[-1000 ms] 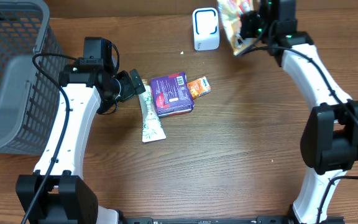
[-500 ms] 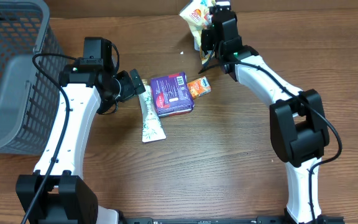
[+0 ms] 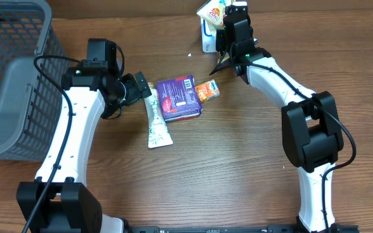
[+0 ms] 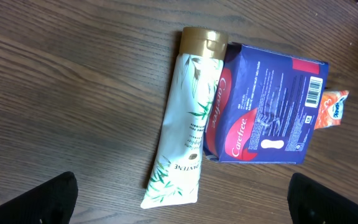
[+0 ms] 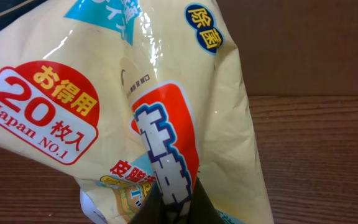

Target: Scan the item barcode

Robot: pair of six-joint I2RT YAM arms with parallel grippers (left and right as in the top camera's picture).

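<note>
The robot's right gripper needs to release the yellow wipes packet on the bare wood table, at the side opposite the grey mesh basket.
My right gripper [image 3: 227, 22] is shut on a yellow wipes packet [image 3: 212, 10] with red and blue print, holding it over the white barcode scanner [image 3: 205, 40] at the table's far edge. The packet hides the top part of the scanner. In the right wrist view the packet [image 5: 135, 106] fills the picture, with its lower fold pinched between my dark fingers [image 5: 194, 208]. My left gripper [image 3: 141, 87] hangs open above the table by the cap end of a white tube [image 3: 155, 120], touching nothing.
Beside the white tube [image 4: 188, 124] lie a purple Carefree pack [image 4: 266, 112] and a small orange sachet [image 4: 331, 109]. A grey mesh basket [image 3: 11, 77] stands at the far left. Bare wood table lies toward the front.
My right arm swung the yellow packet left, from beside the scanner's right to over it. The left arm and the items on the table have not moved.
</note>
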